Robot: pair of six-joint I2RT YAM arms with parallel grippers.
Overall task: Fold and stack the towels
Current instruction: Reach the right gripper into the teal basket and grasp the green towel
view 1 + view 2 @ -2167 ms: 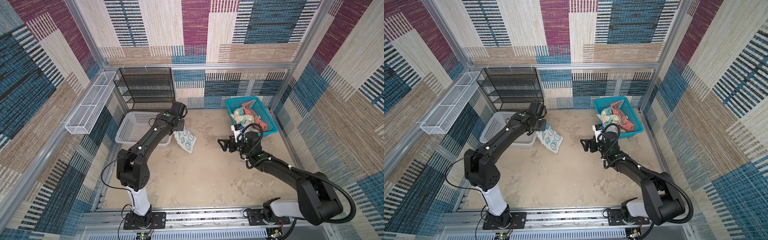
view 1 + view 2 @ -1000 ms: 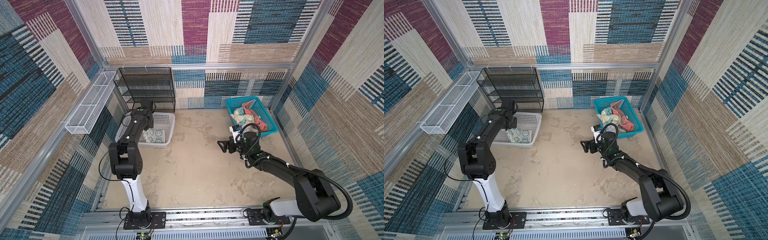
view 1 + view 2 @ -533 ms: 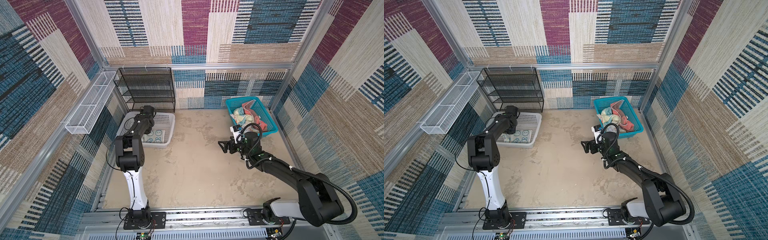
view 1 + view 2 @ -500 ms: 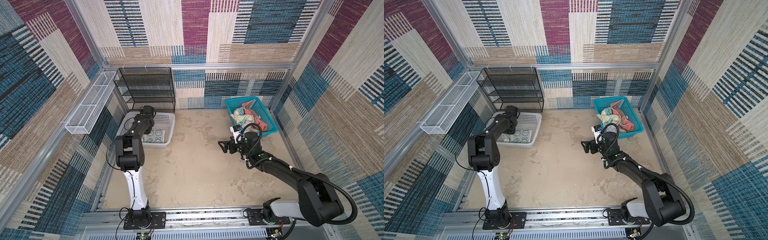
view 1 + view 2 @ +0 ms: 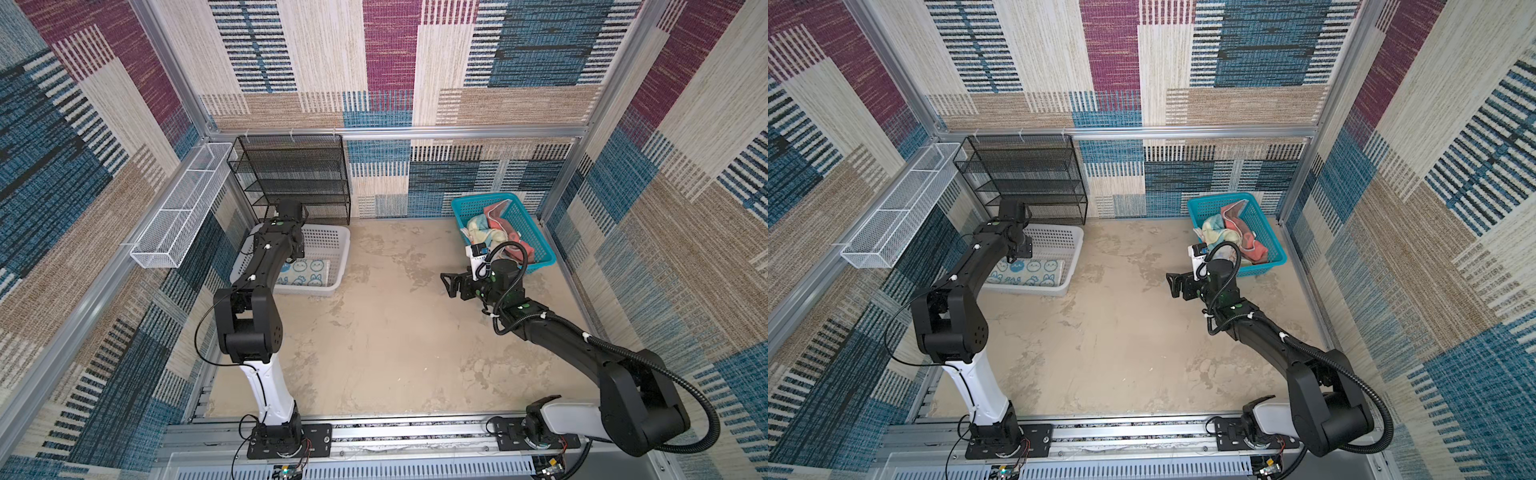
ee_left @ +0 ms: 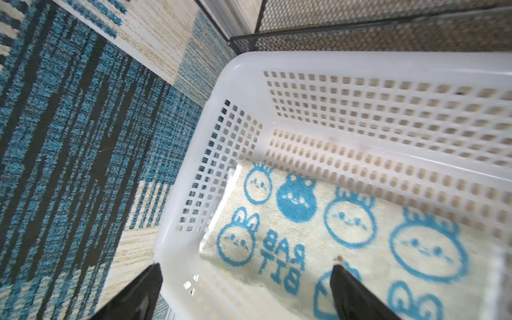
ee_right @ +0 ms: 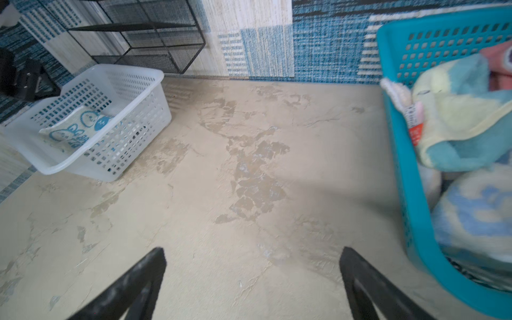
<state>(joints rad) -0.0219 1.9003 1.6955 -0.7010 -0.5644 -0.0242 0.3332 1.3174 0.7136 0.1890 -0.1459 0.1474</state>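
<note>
My right gripper will next reach into the teal basket and grip the near-side fold (image 5: 490, 237) (image 7: 456, 152) of the pale yellow and teal towel.
A folded white towel with blue cartoon faces (image 5: 309, 272) (image 6: 332, 230) lies flat in the white perforated basket (image 5: 343, 253) (image 6: 360, 61) at the back left. My left gripper (image 6: 246, 266) hangs open just above that basket's left end, one finger over the towel and one outside the rim, gripping nothing. More towels are heaped unfolded in the teal basket (image 5: 540, 257) at the back right: a pale yellow and teal one (image 5: 482, 232) (image 7: 454, 110) and a coral one (image 5: 500, 220). My right gripper (image 5: 451, 286) (image 7: 250, 249) is open and empty above the bare table, beside the teal basket.
A black mesh shelf (image 5: 299, 178) stands against the back wall behind the white basket. A white wire tray (image 5: 178, 216) hangs on the left wall. The beige tabletop (image 5: 395, 332) lies between the two arms.
The left gripper lowered the left part of the folded cartoon-face towel, which was already in the white basket, then opened and let it go there. The right arm has stayed where it was.
</note>
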